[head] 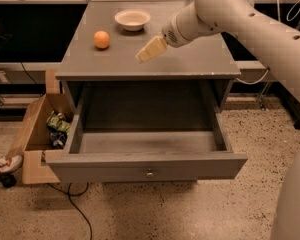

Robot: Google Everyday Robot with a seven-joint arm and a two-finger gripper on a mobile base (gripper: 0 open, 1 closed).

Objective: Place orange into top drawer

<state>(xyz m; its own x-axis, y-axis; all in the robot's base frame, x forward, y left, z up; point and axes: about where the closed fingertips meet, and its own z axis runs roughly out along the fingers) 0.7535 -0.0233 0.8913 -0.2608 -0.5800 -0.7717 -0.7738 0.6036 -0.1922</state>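
Note:
The robot's gripper will next move to the orange near the white bowl and close around the orange's middle [101, 40].
The orange [102, 39] sits on the grey cabinet top [190, 59], at the left, in front of and left of the white bowl [132, 19]. The top drawer [145, 166] is pulled wide open below the cabinet top; its inside looks empty and its small knob faces the front. My gripper [142, 56] hangs above the middle of the cabinet top, to the right of the orange and apart from it, pointing down-left. It holds nothing that I can see.
A brown cardboard box [35, 134] with packets inside stands on the floor left of the drawer. A shoe [2, 165] and a black cable [72, 209] lie on the speckled floor. My arm [250, 19] comes in from the upper right.

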